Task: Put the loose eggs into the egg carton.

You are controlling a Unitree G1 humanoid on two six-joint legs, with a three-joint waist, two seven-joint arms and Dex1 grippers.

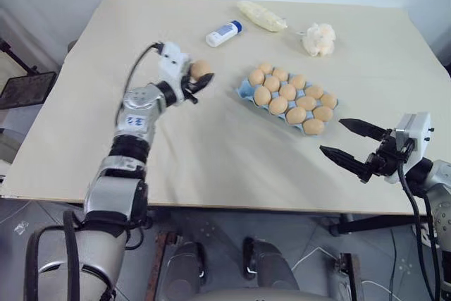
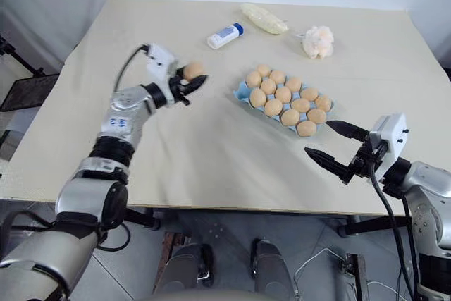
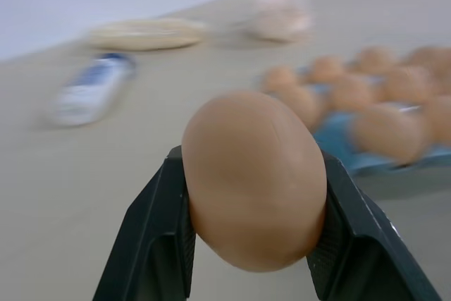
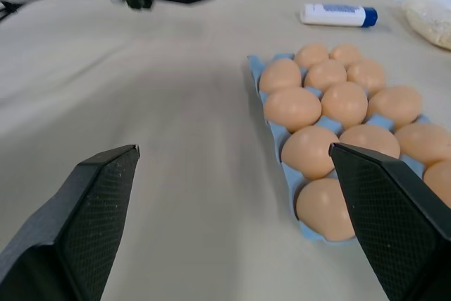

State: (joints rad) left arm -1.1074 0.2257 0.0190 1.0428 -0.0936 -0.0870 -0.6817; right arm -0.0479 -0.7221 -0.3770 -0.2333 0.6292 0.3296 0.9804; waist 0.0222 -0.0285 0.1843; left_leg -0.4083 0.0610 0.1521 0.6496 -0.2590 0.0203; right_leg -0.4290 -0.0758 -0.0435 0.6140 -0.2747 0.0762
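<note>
The robot's left gripper needs to release the tan-brown egg in the empty corner cup of the light blue egg carton (image 1: 246, 89) (image 3: 336, 135).
My left gripper (image 1: 200, 80) is shut on a tan-brown egg (image 1: 201, 69) and holds it above the table, left of the egg carton. In the left wrist view the egg (image 3: 254, 177) sits squeezed between the two black fingers (image 3: 151, 234). The light blue egg carton (image 1: 243, 88) lies at the table's middle right with several eggs (image 1: 287, 91) in its cups. My right gripper (image 1: 331, 136) hovers open and empty near the table's front right, just short of the carton's near end (image 4: 310, 234).
A white bottle with a blue cap (image 1: 223, 34) lies behind the left gripper. A pale wrapped bundle (image 1: 261, 15) and a lumpy white wad (image 1: 318, 39) rest at the back. The table's front edge (image 1: 211, 204) runs below both arms.
</note>
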